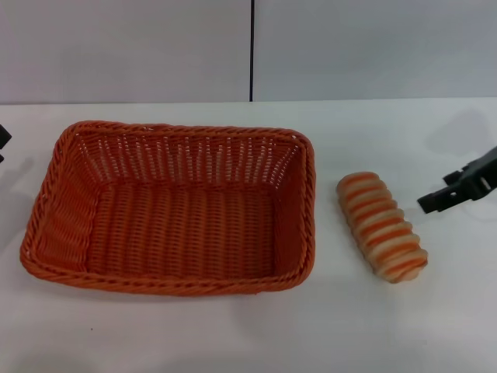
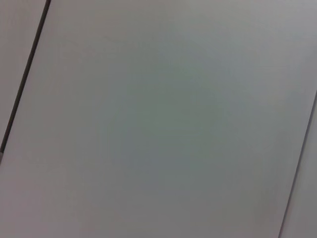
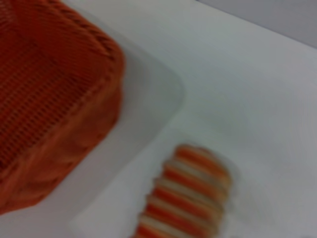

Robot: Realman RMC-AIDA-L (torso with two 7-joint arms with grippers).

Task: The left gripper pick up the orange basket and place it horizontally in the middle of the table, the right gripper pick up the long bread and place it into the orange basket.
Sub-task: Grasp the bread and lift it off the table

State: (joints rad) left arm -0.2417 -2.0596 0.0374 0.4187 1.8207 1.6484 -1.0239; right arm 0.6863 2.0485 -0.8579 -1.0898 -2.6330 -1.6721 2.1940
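Note:
The robot's right hand should next move to the middle of the long bread [image 1: 380, 220] [image 3: 178, 217], beside the orange basket, and close there.
The orange basket [image 1: 171, 210] lies lengthwise across the middle-left of the white table [image 1: 233, 334], empty inside. Right of it, a small gap away, the long bread [image 1: 381, 226] rests on the table, cream with orange-brown stripes. My right gripper [image 1: 454, 193] hovers at the right edge, just right of the bread and apart from it. Only a black tip of my left gripper [image 1: 3, 140] shows at the far left edge, away from the basket. The right wrist view shows the basket [image 3: 49, 99] and the bread [image 3: 190, 198] below it.
A grey wall with a dark vertical seam [image 1: 251, 50] stands behind the table. The left wrist view shows only a pale panel with a dark seam [image 2: 25, 74].

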